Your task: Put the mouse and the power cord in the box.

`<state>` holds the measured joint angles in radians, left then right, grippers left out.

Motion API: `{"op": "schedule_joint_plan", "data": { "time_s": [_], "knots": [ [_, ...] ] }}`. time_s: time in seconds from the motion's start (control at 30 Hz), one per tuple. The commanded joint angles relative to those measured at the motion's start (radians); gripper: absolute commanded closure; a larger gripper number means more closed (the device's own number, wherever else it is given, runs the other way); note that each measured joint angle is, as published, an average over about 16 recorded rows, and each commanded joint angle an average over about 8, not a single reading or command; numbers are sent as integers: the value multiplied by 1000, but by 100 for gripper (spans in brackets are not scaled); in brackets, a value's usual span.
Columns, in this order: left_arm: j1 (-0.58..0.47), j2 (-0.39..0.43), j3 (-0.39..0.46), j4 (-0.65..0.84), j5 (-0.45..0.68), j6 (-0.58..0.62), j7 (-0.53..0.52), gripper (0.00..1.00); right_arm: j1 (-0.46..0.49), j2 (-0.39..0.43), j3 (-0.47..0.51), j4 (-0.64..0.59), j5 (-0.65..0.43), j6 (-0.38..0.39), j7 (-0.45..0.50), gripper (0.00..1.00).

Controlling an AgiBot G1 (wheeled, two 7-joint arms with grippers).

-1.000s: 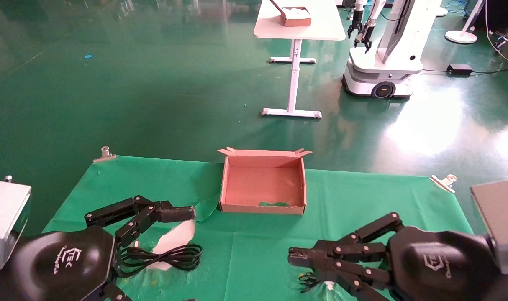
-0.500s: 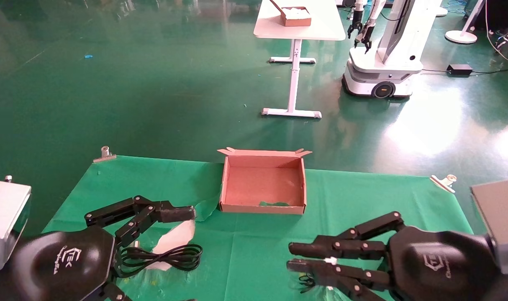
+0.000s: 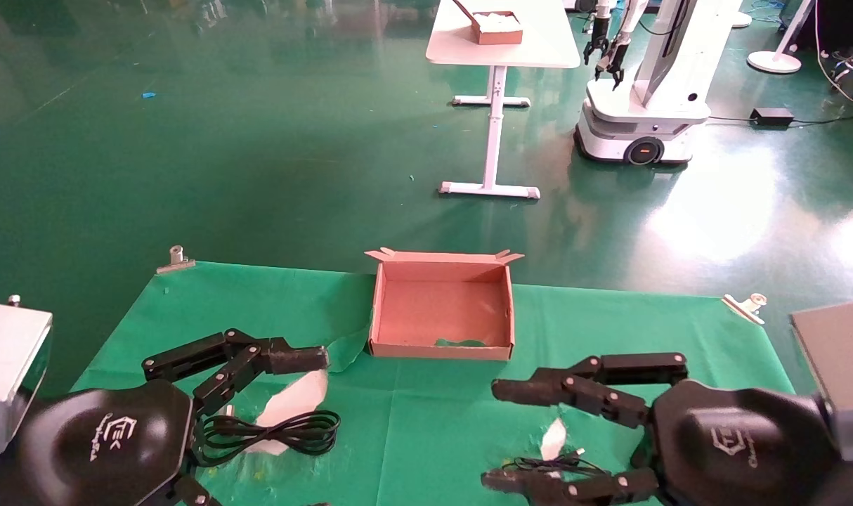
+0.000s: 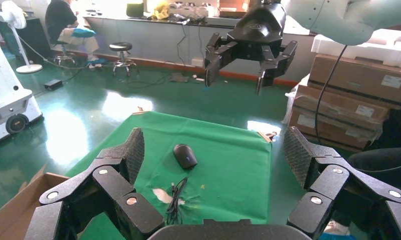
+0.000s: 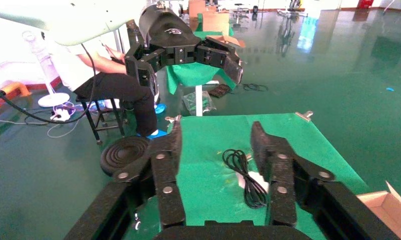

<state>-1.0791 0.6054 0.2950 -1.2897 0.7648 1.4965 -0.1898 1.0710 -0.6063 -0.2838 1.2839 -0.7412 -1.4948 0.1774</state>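
The tied middle (image 3: 265, 433) of the looped black power cord, where the loops narrow together, is the spot my left gripper will close on next.
The brown cardboard box (image 3: 440, 349) stands open at the table's far middle. The looped black power cord (image 3: 272, 432) lies on the green cloth near the front left, below my open left gripper (image 4: 213, 145); the right wrist view shows the cord (image 5: 246, 177) too. The black mouse (image 4: 184, 156) lies on the cloth in the left wrist view, its thin wire (image 4: 176, 197) trailing from it. In the head view the mouse is hidden behind my right gripper (image 3: 493, 436), which hangs open over the wire (image 3: 546, 464) with nothing held.
White tears in the cloth (image 3: 554, 439) show near both cables. Metal clips (image 3: 177, 258) (image 3: 746, 306) pin the cloth's far corners. Beyond the table are a green floor, a white table (image 3: 500, 53) with a small brown box, and another robot (image 3: 644, 105).
My right gripper has gone from shut to partly open, uncovering the mouse's wire and a white tear between its fingers. The left arm, cord and box have not moved.
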Motion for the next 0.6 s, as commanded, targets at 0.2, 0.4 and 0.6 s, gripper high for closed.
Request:
{"op": "schedule_joint_plan", "data": {
  "time_s": [0.2,0.4,0.6],
  "knots": [
    [-24,-19,49,-25,121,12,-10,0,-14,13,-12,0,-54,4,-33,0],
    [-137,7,163,-41,410,13,-56,0,-6,20,-43,-15,-170,16,-78,0],
    [-266,100,289,-32,751,-8,-92,0,46,6,-91,-36,-306,28,-92,0]
  ]
}}
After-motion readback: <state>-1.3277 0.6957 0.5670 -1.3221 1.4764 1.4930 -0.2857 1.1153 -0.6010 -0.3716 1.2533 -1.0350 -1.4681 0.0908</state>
